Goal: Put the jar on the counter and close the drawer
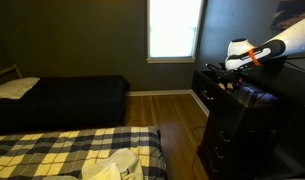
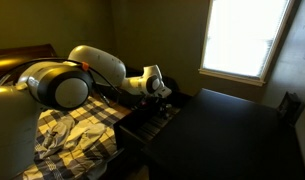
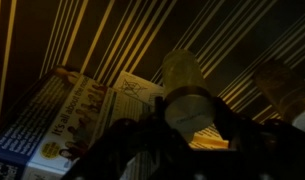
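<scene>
My gripper should put the jar down on the black counter behind the open drawer.
The jar (image 3: 187, 108), seen from above with a round metal lid, sits between my gripper's (image 3: 189, 125) dark fingers, which press against both sides of the lid. Under it is the dark, striped inside of the open top drawer (image 3: 112, 40). In both exterior views the gripper (image 2: 158, 88) (image 1: 230, 76) hangs over the open drawer (image 2: 142, 120) (image 1: 206, 84) at the front of the black dresser. The jar itself is too dark to make out there. The black counter (image 2: 237, 130) (image 1: 292, 72) lies beside the gripper.
Printed papers (image 3: 67, 115) and a second rounded jar-like thing (image 3: 282, 90) lie in the drawer. A bed with a plaid blanket (image 2: 77, 135) (image 1: 62, 150) stands close to the dresser. A bright window (image 2: 242, 40) (image 1: 174, 28) lights the dark room.
</scene>
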Motion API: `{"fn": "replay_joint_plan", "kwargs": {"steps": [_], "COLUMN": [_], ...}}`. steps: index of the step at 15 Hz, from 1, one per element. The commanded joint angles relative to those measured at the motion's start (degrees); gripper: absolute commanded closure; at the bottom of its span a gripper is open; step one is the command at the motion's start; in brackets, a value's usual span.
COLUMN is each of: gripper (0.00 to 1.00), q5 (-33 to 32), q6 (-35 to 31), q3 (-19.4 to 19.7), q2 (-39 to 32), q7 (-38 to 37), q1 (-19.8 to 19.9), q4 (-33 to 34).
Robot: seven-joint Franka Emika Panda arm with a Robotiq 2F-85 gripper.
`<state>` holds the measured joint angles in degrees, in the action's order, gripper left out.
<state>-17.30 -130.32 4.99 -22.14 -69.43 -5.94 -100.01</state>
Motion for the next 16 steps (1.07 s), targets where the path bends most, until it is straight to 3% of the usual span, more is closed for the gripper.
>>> {"fn": "replay_joint_plan", "kwargs": {"steps": [1, 9, 16], "gripper": [0.75, 0.75, 0.75], "q5": [-0.45, -1.57, -0.25], "q6": [5.14, 25.58, 28.58], "q3": [0.08, -1.68, 1.86], "q2": [5.08, 13.85, 12.99], "q7": [-0.79, -3.72, -8.97], "q1": [-2.25, -1.66, 5.85], "q4": [1.21, 12.30, 21.37]}}
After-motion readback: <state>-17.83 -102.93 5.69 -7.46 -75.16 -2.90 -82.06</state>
